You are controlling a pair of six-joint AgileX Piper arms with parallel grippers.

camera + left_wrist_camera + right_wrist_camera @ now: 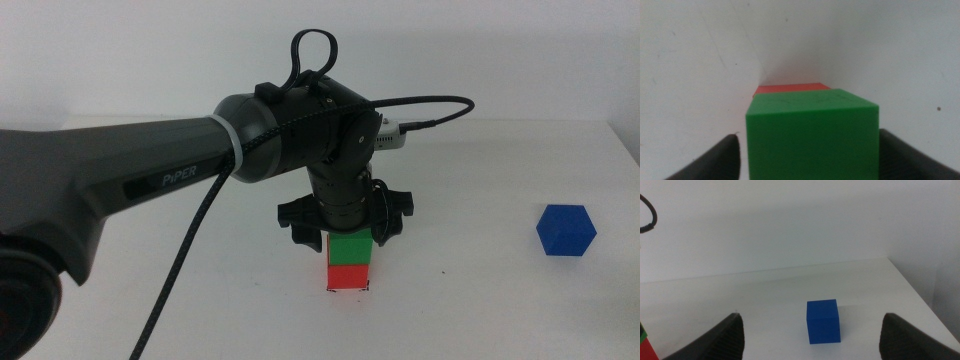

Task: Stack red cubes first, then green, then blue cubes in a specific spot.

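Next, I reach down with my right gripper and close it on the opposite sides of the blue cube (566, 229) (823, 322), since that cube goes onto the green cube next.
The green cube (351, 249) sits squarely on the red cube (349, 277) near the middle of the table. My left gripper (348, 232) reaches down over this stack. In the left wrist view the green cube (812, 135) fills the space between the jaws of the left gripper (810, 160), which stand spread with a thin gap beside the cube. The red cube (792, 89) shows beneath it. The blue cube (566, 231) lies alone at the right. My right gripper (810, 340) is open and empty, with the blue cube (823, 322) ahead of it. It is out of the middle view.
The left arm's body and black cable (190, 230) cross the left half of the table. The table's right edge (625, 150) lies just beyond the blue cube. The stack's edge (642, 342) shows at the side of the right wrist view.
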